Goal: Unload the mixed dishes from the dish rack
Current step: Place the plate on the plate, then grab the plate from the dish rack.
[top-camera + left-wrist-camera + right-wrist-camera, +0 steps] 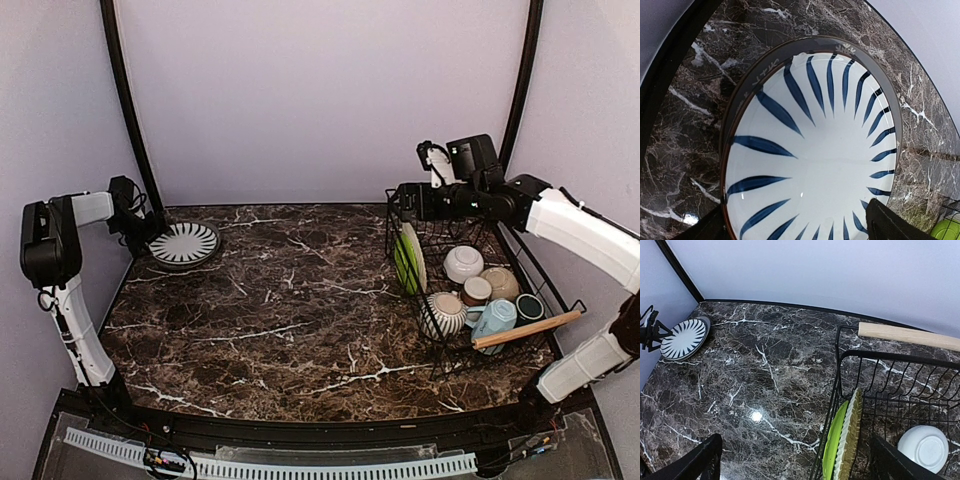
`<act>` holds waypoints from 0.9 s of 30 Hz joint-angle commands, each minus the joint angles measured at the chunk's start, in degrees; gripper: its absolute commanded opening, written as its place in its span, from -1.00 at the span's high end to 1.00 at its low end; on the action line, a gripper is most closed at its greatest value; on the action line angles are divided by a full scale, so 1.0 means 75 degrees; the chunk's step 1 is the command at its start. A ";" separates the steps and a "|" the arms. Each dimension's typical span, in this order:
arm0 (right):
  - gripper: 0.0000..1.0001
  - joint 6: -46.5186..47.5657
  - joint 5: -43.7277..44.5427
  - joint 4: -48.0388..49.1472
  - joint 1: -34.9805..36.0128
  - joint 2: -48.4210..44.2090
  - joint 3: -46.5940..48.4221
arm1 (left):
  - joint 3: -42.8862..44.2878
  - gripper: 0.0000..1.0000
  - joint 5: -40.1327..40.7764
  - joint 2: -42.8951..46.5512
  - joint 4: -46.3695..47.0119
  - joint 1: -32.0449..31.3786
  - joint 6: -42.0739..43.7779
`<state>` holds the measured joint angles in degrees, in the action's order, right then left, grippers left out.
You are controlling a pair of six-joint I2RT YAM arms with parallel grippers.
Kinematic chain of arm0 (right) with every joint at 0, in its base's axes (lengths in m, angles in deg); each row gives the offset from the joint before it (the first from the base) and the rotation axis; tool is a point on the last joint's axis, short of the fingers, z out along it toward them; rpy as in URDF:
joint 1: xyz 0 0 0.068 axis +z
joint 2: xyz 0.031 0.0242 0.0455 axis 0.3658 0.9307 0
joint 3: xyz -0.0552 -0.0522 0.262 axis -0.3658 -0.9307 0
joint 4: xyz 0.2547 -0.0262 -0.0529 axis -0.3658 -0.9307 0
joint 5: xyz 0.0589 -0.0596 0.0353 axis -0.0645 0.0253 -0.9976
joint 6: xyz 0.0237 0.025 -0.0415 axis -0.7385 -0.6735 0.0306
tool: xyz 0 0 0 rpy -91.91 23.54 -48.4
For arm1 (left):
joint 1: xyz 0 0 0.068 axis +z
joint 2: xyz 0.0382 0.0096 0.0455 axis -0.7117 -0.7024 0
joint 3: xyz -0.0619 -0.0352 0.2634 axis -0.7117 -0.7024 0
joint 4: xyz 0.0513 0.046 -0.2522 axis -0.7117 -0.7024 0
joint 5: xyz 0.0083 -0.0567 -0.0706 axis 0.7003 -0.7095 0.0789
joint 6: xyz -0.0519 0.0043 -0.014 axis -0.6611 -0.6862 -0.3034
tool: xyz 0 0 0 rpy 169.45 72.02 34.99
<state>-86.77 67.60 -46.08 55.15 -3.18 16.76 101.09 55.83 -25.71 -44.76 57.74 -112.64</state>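
Note:
The robot's right gripper should close on the ribbed cream plate's top rim (409,228) (845,456), next to the lime-green plate in the dish rack.
The blue-striped white plate (184,244) lies on top of a grey plate at the far left and fills the left wrist view (810,160). My left gripper (142,228) hovers at its far-left rim, open, fingers (890,225) wide apart over the plate (685,338). The dish rack (470,345) stands at the right. The lime-green plate (404,262) stands on edge at its left wall beside a ribbed cream plate (850,432). The rack also holds a white bowl (463,263), a striped grey bowl (443,313), a small grey cup (476,290), a light blue mug (494,320) and a dark green mug (529,307). My right gripper (402,200) is open above the rack's far-left corner, fingers (700,460) straddling the lime-green plate (832,440).
A beige bowl (500,283) sits in the rack too. Wooden rod handles cross the rack's far end (910,335) and near end (525,330). Marble table (300,300) lies between plate and rack. Grey walls and black corner posts close in at the back and sides.

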 commanded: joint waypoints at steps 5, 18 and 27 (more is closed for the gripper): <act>-0.97 -0.0049 0.0149 -0.0283 -0.0033 -0.0039 0.0541 | 0.0536 -0.85 0.0446 0.0424 -0.0556 -0.0038 0.0526; -0.97 -0.0005 0.0003 -0.0587 -0.0593 -0.0151 0.0201 | 0.0512 -0.85 0.0299 0.0822 -0.0643 -0.0257 0.0636; -0.60 0.0001 -0.0848 -0.0782 -0.1087 0.0790 0.0181 | 0.0213 -0.86 -0.0905 0.1501 -0.0182 -0.1370 0.0496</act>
<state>-86.66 64.35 -50.76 47.92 -0.45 18.29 104.63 53.01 -19.08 -46.83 51.38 -109.01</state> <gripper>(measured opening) 0.863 0.928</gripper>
